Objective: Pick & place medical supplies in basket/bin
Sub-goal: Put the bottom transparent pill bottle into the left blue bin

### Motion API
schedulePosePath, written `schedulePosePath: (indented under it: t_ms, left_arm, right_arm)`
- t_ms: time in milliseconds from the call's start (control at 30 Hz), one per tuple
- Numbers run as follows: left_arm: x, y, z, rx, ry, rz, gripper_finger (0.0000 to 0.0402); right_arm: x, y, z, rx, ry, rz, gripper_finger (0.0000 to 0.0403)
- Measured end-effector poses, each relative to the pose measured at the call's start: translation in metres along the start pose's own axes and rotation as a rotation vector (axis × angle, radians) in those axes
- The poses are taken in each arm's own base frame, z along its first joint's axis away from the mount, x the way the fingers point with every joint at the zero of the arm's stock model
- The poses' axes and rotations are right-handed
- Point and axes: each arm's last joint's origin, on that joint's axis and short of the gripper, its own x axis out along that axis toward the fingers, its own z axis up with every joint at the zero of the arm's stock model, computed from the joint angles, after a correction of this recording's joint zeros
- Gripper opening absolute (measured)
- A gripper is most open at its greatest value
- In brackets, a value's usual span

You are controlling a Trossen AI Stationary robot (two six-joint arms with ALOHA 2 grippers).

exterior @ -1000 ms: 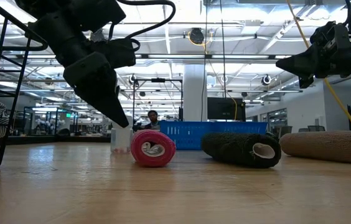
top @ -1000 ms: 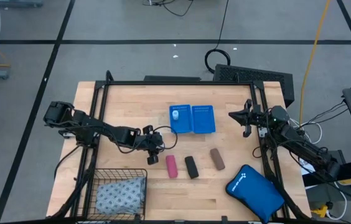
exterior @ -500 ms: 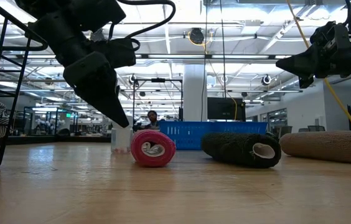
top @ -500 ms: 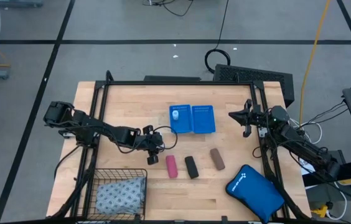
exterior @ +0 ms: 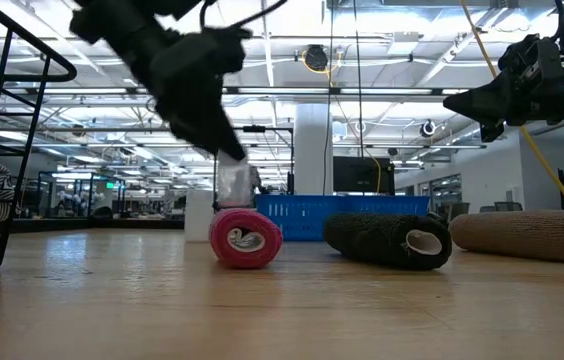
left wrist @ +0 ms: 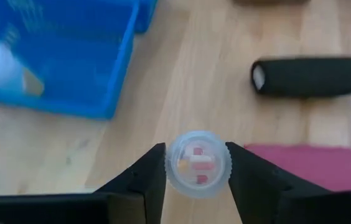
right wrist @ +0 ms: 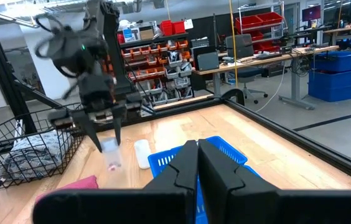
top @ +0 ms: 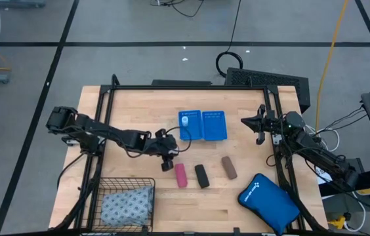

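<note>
Next, my left gripper lets go of the small transparent pill bottle in the blue tray (top: 193,123) (left wrist: 50,46), next to the other bottle.
My left gripper (top: 167,157) is shut on a tiny transparent pill vial (left wrist: 197,163), which hangs above the table beside the pink roll (top: 181,175). The black roll (top: 201,176) and the brown roll (top: 229,168) lie next to the pink one. Another vial (top: 184,120) stands in the left compartment of the blue tray (top: 214,126). The grey-blue dotted pack (top: 127,204) lies in the black wire basket (top: 106,187) at the near left. My right gripper (top: 256,124) waits shut above the table's right edge. My left gripper pinches the vial's round body (left wrist: 175,168) between its two fingertips (left wrist: 149,177), one on either side. The fingers slant down from the table's left. The vial (exterior: 234,183) hangs roughly upright below them, clear of the table and higher than the pink roll.
A large bright-blue zip pouch (top: 268,202) lies at the near right corner. Black frame rails (top: 103,111) run along the table's left, far and right sides. Bare wood shows between the basket and the rolls.
My left gripper has risen and gone a little toward the blue tray, still shut on the vial. The vial, which stood on the table by the pink roll, now hangs clear of the wood.
</note>
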Motion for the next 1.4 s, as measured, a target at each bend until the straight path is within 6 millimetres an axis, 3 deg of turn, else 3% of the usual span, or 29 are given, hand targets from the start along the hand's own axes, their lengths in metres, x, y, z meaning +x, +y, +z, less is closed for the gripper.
schedulePosePath:
  t_ms: [233,500,967,1400]
  left_arm:
    - [-0.015,0.01,0.05,0.071,-0.102,0.08,0.0144]
    - [-0.025,0.049,0.092,0.001,-0.203,0.184,0.0145]
    - [0.042,0.092,0.106,-0.048,-0.105,0.28,0.015]
    - [0.083,0.113,0.089,-0.153,-0.027,0.268,0.0142]
  right_arm:
    - [0.0,0.0,0.0,0.0,0.0,0.0,0.0004]
    - [0.0,0.0,0.0,0.001,0.001,0.0,0.0004]
    - [0.0,0.0,0.0,0.0,0.001,0.0,0.0004]
    - [0.0,0.0,0.0,0.001,0.001,0.0,0.0004]
